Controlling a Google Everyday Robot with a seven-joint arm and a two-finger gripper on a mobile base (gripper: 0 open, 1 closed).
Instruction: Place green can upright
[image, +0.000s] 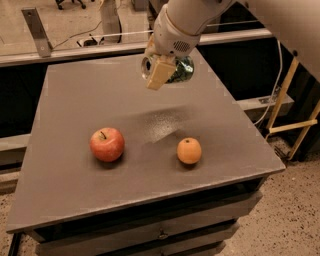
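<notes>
Next, my gripper sets the green can down upright on the grey table (182, 118), a little behind the orange.
The green can (181, 70) hangs in the air above the back middle of the grey table (75, 100), lying on its side with its silver end facing left. My gripper (162, 70) is shut on the green can, with one tan finger (157, 75) across its front. The white arm reaches in from the top right. The can casts a soft shadow on the table below it.
A red apple (107, 144) sits on the table at front left. An orange (189, 150) sits at front right. A drawer front runs below the table's front edge. A yellow frame (290, 110) stands on the floor to the right.
</notes>
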